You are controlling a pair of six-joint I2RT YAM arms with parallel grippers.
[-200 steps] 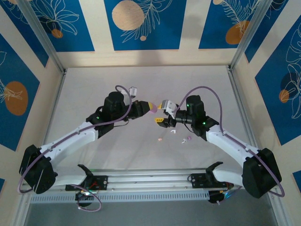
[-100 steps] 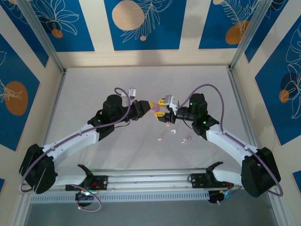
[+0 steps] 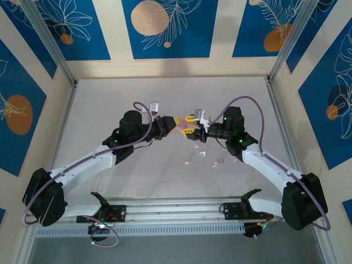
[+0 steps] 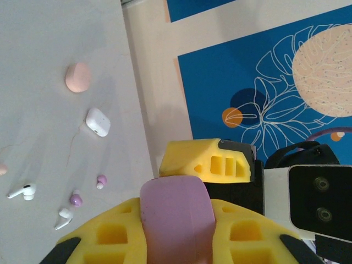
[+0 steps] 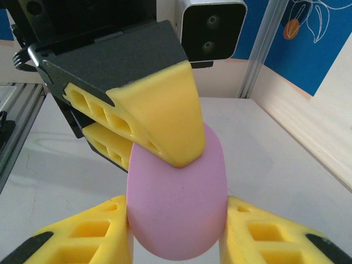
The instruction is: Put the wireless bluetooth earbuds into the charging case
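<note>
Next, I turn my left gripper, which pinches the charging case across its broad sides, and take the case's narrow sides (image 5: 219, 151) before my right gripper opens the case's lid.
My left gripper (image 3: 176, 124) is shut on a rounded light purple charging case (image 3: 180, 126), held above the middle of the table. My right gripper (image 3: 190, 125) meets it from the right, its yellow fingers pressed against both sides of the same case (image 5: 177, 203). In the left wrist view the case (image 4: 176, 220) stands between my left fingers (image 4: 104, 236). Several tiny earbuds lie on the table below: a white one (image 4: 22, 191), purple ones (image 4: 76, 198) (image 4: 101, 180) and another white one (image 4: 63, 218). They also lie scattered in the top view (image 3: 188, 163) (image 3: 214, 164).
A peach case (image 4: 78, 76) and a white case (image 4: 98, 121) lie closed on the table beyond the earbuds. Patterned blue and cream walls (image 3: 165, 27) close in the table on three sides. The arm bases and a rail (image 3: 176, 212) run along the near edge.
My right gripper has moved up to the purple case and closed its fingers around it. The left arm has held almost still with the case.
</note>
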